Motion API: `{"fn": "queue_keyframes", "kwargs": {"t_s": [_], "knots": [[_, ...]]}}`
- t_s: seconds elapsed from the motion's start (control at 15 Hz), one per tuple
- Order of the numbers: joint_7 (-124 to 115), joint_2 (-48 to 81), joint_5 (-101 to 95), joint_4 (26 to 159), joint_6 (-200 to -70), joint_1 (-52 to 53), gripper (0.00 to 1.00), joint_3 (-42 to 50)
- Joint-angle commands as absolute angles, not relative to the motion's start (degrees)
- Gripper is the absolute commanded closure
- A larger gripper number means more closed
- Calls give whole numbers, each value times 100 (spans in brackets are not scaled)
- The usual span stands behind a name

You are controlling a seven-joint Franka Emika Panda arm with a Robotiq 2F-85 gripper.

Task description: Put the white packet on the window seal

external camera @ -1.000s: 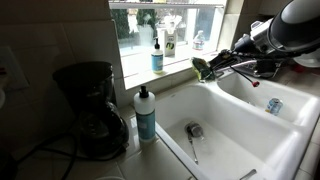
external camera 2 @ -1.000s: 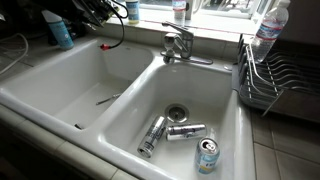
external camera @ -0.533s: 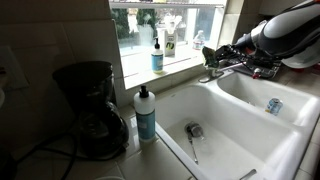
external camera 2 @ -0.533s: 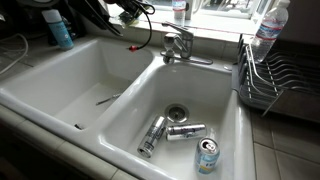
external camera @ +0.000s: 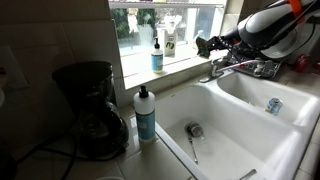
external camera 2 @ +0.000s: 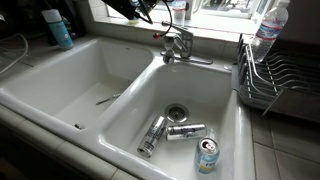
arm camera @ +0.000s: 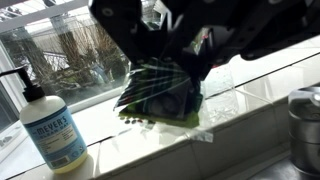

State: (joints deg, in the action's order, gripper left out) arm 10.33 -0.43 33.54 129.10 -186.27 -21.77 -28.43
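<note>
The robot's gripper should release the crinkly packet, which is still short of the window seal now, on the window seal (external camera: 178, 60) (arm camera: 130, 141) next to the soap pump bottle.
My gripper (arm camera: 172, 58) comes in from the top of the wrist view, shut on a crinkly packet (arm camera: 160, 97). The packet looks see-through with white stripes, a dark green middle and a bright lime bottom, and it hangs just above the window seal (arm camera: 245, 93), the pale ledge under the bright pane. In an exterior view the gripper (external camera: 206, 46) holds the packet (external camera: 200, 46) above the faucet, level with the window seal (external camera: 172, 67). In an exterior view the dark gripper (external camera 2: 140, 12) is at the top edge over the window seal (external camera 2: 215, 22); the packet is hard to make out there.
A soap pump bottle (arm camera: 48, 125) (external camera: 157, 56) and a second bottle (external camera: 170, 42) stand on the ledge. The faucet (external camera 2: 178, 45) is below the gripper. There are cans (external camera 2: 186, 131) in the sink, a dish rack (external camera 2: 275, 80), a coffee maker (external camera: 88, 105) and a blue soap bottle (external camera: 146, 112).
The gripper has carried the packet up from over the sink and faucet and toward the window, so it now sits at ledge height.
</note>
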Motion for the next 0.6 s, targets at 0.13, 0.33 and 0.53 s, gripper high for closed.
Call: {"fn": "queue_keyframes", "kwargs": {"t_s": [0.13, 0.33, 0.53], "knots": [[810, 204, 3096, 12680, -18626, -2013, 94, -2718], [808, 371, 3050, 12509, -18626, -2011, 94, -2712], [808, 410, 3045, 12463, -18626, -2010, 94, -2712]]}}
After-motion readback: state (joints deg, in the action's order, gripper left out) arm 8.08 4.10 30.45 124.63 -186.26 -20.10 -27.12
